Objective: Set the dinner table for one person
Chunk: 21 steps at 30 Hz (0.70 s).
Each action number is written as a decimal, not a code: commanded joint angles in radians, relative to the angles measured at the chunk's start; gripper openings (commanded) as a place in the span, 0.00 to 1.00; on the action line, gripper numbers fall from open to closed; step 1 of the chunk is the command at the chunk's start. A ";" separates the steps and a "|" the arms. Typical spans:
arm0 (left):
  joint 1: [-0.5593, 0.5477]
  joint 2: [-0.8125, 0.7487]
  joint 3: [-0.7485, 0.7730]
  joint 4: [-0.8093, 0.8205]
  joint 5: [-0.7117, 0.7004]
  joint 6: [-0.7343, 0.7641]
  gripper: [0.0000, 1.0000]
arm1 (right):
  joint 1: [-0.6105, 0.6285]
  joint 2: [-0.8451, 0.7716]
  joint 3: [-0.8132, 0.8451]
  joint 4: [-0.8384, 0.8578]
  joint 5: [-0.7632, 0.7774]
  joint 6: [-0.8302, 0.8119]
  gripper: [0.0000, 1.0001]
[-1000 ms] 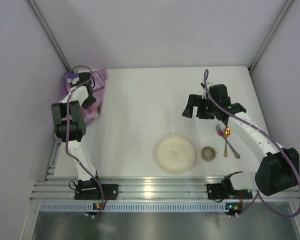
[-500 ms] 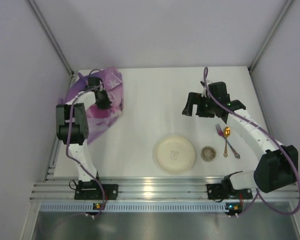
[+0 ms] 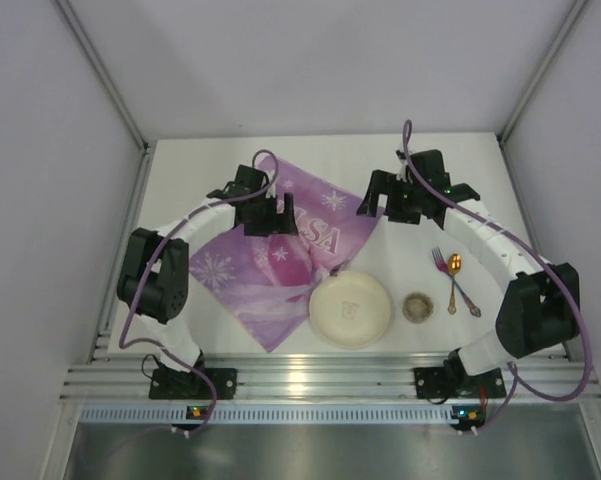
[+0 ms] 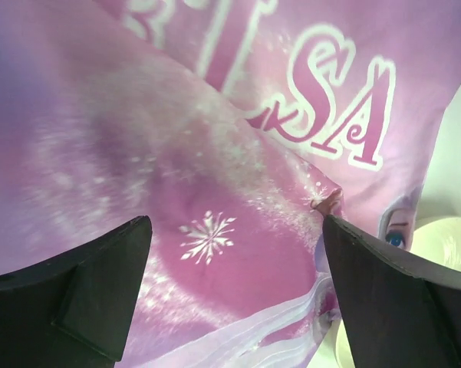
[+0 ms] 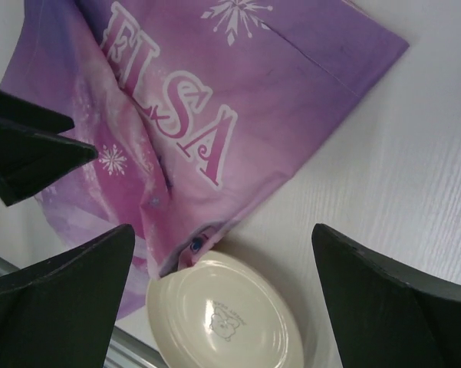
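Note:
I should next move my right gripper to the purple placemat's far edge point(image 3: 343, 188), next to the snowflake nearest the ELSA letters, and close it there.
A purple snowflake "ELSA" placemat point(image 3: 280, 260) lies spread at a slant on the white dinner table point(image 3: 470, 165). Its near right edge is buckled against the rim of a cream plate point(image 3: 350, 308). My left gripper point(image 3: 270, 218) hovers over the middle of the mat, open, with only printed cloth point(image 4: 215, 153) between its fingers and nothing held. My right gripper point(image 3: 385, 205) hangs open just past the mat's right corner. In the right wrist view it looks down on the mat point(image 5: 176, 115) and the plate point(image 5: 230, 314).
A small round cup point(image 3: 417, 306) sits right of the plate. Further right lie a fork point(image 3: 440, 262) and a gold spoon point(image 3: 455, 268), crossed over each other. Grey walls close in the table at the left, back and right. A metal rail point(image 3: 310, 375) runs along the near edge.
My left arm swung from the far left corner toward the middle, dragging the placemat and spreading it out. Its jaws then opened and let go. The right gripper shifted slightly left.

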 commanded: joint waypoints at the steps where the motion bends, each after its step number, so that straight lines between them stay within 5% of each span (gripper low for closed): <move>1: 0.017 -0.127 0.049 -0.047 -0.088 -0.025 0.98 | 0.002 0.063 0.085 0.048 -0.018 0.039 1.00; 8: 0.019 -0.219 0.068 -0.204 -0.265 -0.056 0.98 | 0.002 0.282 0.256 0.061 -0.027 0.044 0.99; 21: 0.042 -0.467 -0.325 -0.264 -0.366 -0.287 0.97 | -0.021 0.835 0.929 -0.188 0.120 -0.102 0.99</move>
